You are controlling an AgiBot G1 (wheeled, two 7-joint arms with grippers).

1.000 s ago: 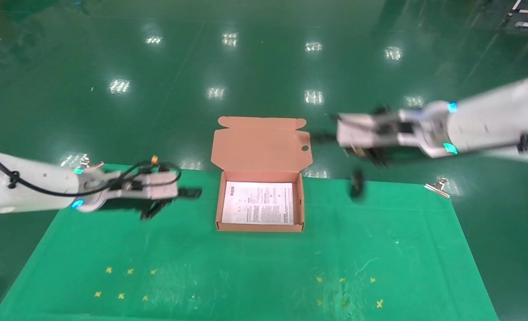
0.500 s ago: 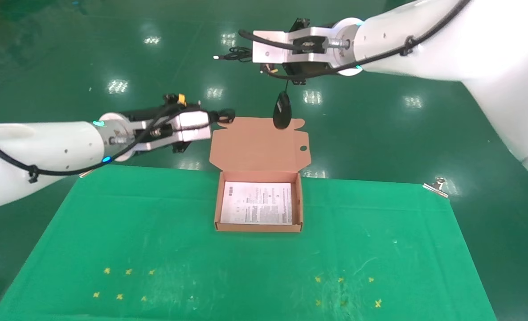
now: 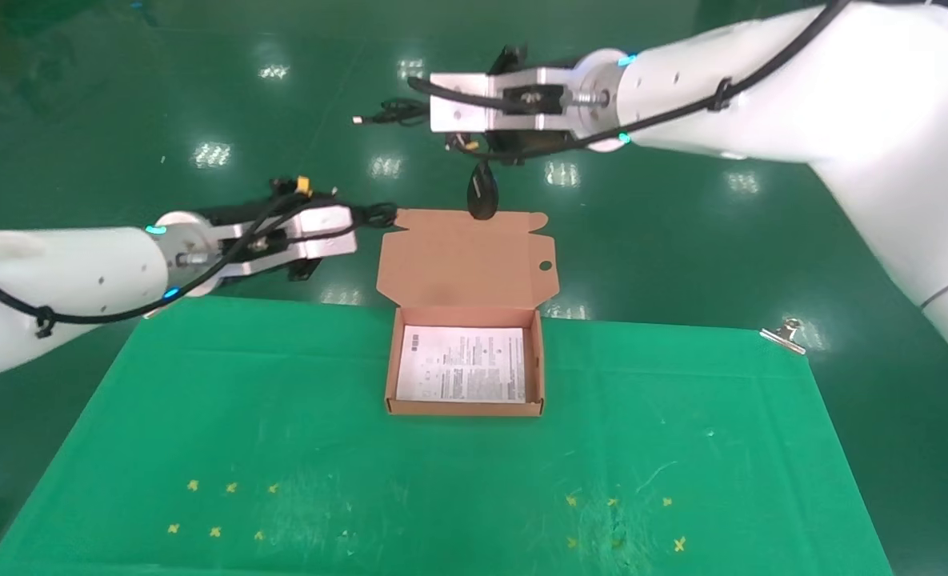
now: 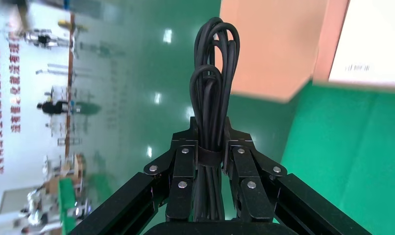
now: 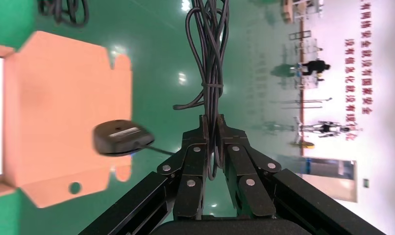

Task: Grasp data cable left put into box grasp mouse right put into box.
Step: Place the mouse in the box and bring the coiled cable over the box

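Observation:
Next, my right gripper releases the mouse's bundled cord inside the box [image 3: 490, 332] [image 5: 2, 139], along the side of the box that joins the lid.
The box [image 3: 466, 410] lies open on the green cloth, with a white printed sheet as its floor and its lid [image 3: 467, 258] folded back. My left gripper [image 3: 368, 216] is shut on the data cable [image 3: 383, 214], a black looped bundle held in the air beside the lid's left edge. The left wrist view shows the cable [image 4: 213, 88] between the fingers [image 4: 182, 161]. My right gripper [image 3: 414, 110] is shut on the mouse's bundled cord [image 5: 210, 73], high behind the box. The mouse [image 3: 482, 192] dangles on its cord over the lid's far edge and also shows in the right wrist view [image 5: 121, 138].
A green cloth [image 3: 474, 480] covers the table, with yellow cross marks at front left [image 3: 226, 508] and front right [image 3: 618, 520]. A metal binder clip [image 3: 786, 334] sits at the cloth's far right corner. A shiny green floor lies beyond the table.
Both arms rose from well above the table, each carrying its load. The right gripper swung left and up behind the box, the mouse dangling. In the last half second both drifted slightly left.

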